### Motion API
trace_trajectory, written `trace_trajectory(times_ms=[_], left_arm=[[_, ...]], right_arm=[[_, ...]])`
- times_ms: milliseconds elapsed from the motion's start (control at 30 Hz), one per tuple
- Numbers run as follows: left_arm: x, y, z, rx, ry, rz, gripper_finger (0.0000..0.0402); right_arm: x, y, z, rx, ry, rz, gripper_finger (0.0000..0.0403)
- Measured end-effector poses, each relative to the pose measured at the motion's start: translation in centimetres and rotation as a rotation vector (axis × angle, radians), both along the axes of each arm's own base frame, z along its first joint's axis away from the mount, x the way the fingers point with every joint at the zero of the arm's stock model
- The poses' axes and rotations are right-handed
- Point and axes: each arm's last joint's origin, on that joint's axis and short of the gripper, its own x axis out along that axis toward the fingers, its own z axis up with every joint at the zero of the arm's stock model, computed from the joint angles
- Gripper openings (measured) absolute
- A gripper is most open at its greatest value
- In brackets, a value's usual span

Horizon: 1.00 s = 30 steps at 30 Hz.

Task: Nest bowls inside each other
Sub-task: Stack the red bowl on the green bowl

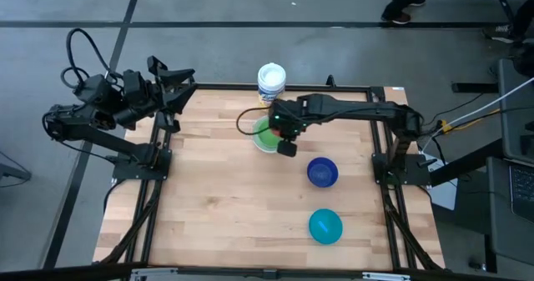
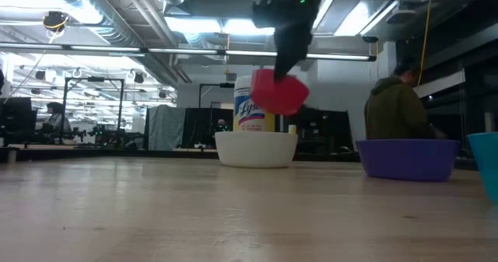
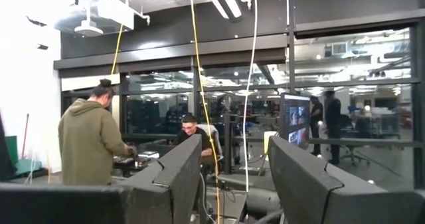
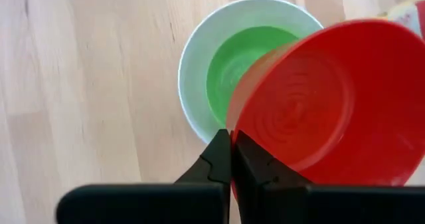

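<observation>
The red bowl tilts beside the green bowl's middle; right gripper should set it in, open, then retake the red bowl's rim (image 4: 255, 89) to level it.
My right gripper (image 4: 230, 141) is shut on a red bowl (image 4: 332, 98), which hangs above and a little beside the white bowl (image 2: 255, 149). A green bowl (image 4: 246, 58) sits nested inside the white bowl (image 4: 192, 71), which stands on the table near its far edge. The dark blue bowl (image 1: 322, 172) and the teal bowl (image 1: 325, 226) stand apart on the table's right half. At the far left corner my left gripper (image 1: 179, 85) is raised and open; it points out into the room and is near no bowl. My right gripper pinches the red bowl's rim (image 4: 234, 127) between its two fingers, one finger on the inner wall and one on the outer. The fingers come steeply from above. The bowl (image 2: 278, 92) hangs tilted below them, clear of the white bowl and the table.
A white-lidded cylindrical container (image 1: 271, 82) with a yellow label stands at the far edge, just behind the white bowl. The table's left and near parts show bare wood (image 1: 209, 198). People stand in the room beyond the table.
</observation>
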Motion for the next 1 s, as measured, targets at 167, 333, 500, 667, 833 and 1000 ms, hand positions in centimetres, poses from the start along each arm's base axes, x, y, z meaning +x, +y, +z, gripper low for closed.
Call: trace_trajectory(times_ms=[167, 333, 500, 667, 833, 1000], left_arm=[[0.0, 0.0, 0.0, 0.009, 0.004, 0.005, 0.0171], [0.0, 0.0, 0.0, 0.018, 0.010, 0.007, 0.0171], [0.0, 0.0, 0.0, 0.019, 0.011, 0.007, 0.0171], [0.1, 0.0, -0.2, 0.021, 0.025, 0.005, 0.0171], [0.1, 0.0, -0.2, 0.023, 0.032, 0.003, 0.0171], [0.1, -0.1, -0.2, 0.035, 0.030, -0.023, 0.0171]], right_arm=[[2.4, -0.2, -3.0, 0.024, 0.072, 0.029, 0.0001], [4.0, -0.4, -4.8, 0.039, 0.106, 0.037, 0.0001], [4.4, -0.7, -5.7, 0.060, 0.121, 0.036, 0.0001], [4.8, -1.0, -6.3, 0.076, 0.112, 0.033, 0.0001], [5.2, -1.6, -7.0, 0.101, 0.104, 0.022, 0.0001], [5.6, -2.3, -7.0, 0.191, 0.041, 0.012, 0.0033]])
